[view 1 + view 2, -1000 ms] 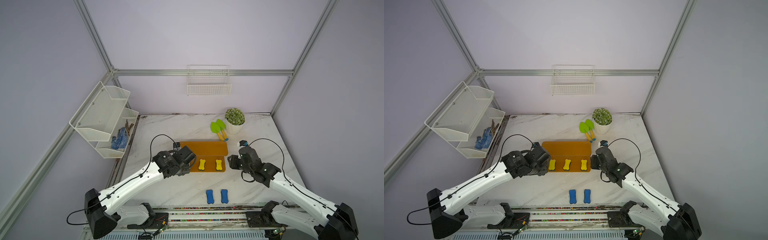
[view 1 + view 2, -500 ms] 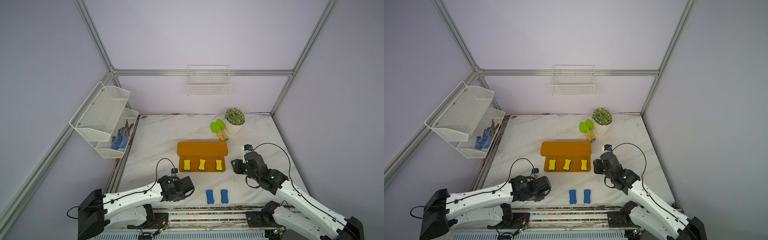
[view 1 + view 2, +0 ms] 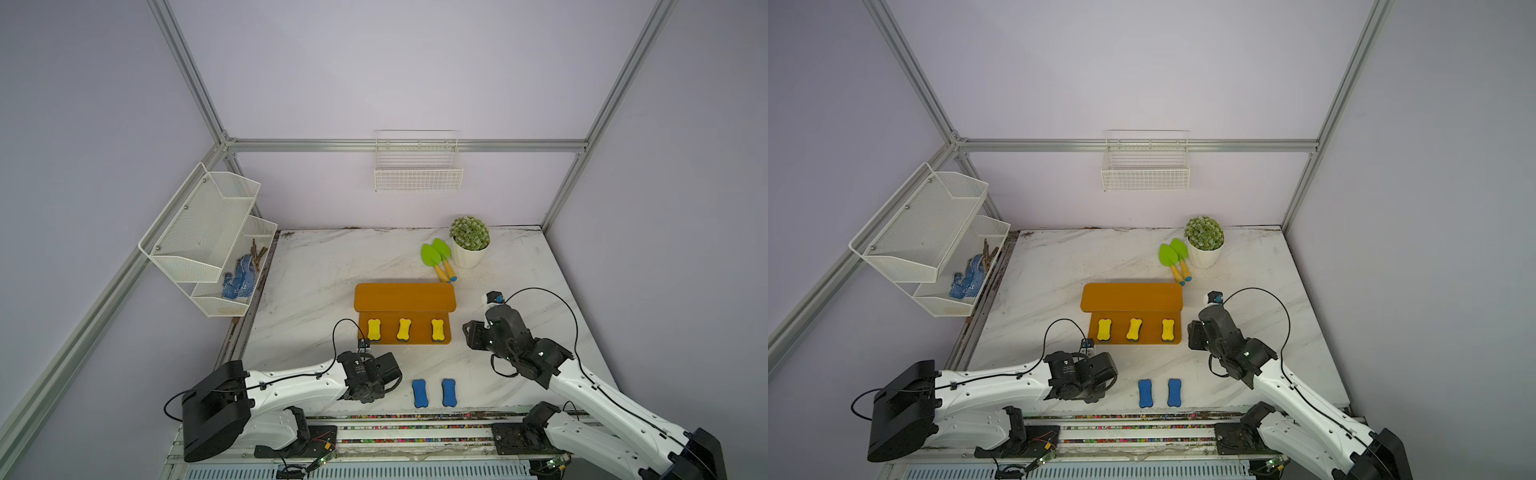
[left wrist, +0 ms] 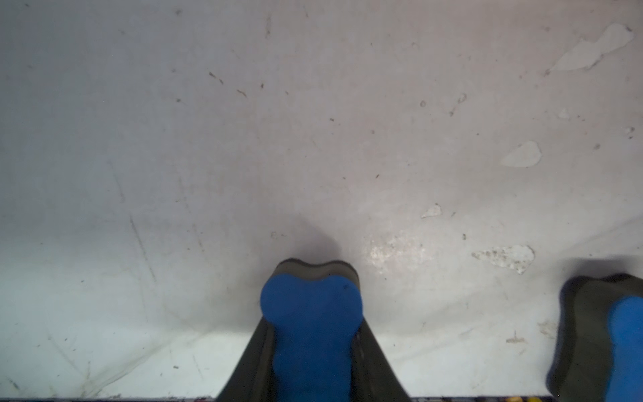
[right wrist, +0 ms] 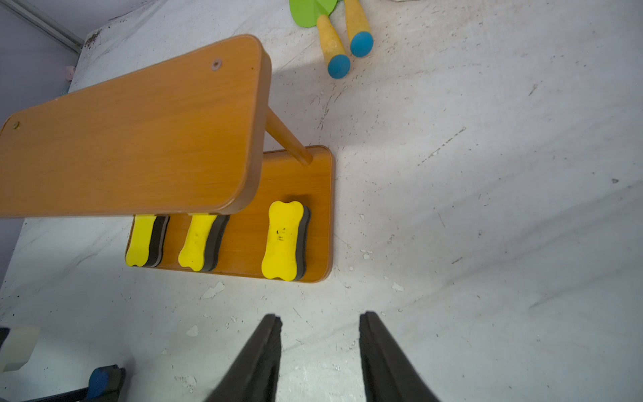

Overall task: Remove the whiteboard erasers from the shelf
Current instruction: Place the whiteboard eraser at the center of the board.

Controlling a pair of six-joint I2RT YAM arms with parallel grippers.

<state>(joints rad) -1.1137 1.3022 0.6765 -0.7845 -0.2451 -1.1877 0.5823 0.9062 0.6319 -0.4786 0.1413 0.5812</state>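
The robot's left gripper needs to release its blue eraser on the table, in a row with the other blue erasers point(image 3: 372, 392) point(image 4: 328, 376).
The orange-brown shelf point(image 3: 405, 297) point(image 3: 1131, 297) point(image 5: 132, 139) stands mid-table. Three yellow whiteboard erasers point(image 3: 404, 329) point(image 3: 1134, 329) point(image 5: 283, 240) lie in a row on its lower step. Two blue erasers point(image 3: 420, 393) point(image 3: 1145, 393) lie side by side on the table near the front edge. My left gripper point(image 3: 386, 374) point(image 4: 313, 325) is low over the table just left of them. It is shut on a third blue eraser point(image 4: 309, 299), which is hidden in both top views. My right gripper point(image 3: 471, 336) point(image 5: 320, 318) hangs open and empty beside the shelf's right end.
Two green toy shovels point(image 3: 436, 257) and a potted plant point(image 3: 469, 241) sit behind the shelf. A white mesh rack point(image 3: 208, 237) holding blue gloves is on the left wall. A wire basket point(image 3: 417, 166) hangs on the back wall. The front rail point(image 3: 415, 419) borders the table.
My left arm has swung from the shelf's left end down to the table's front, still shut on the blue eraser. The right arm has drawn back slightly from the shelf.
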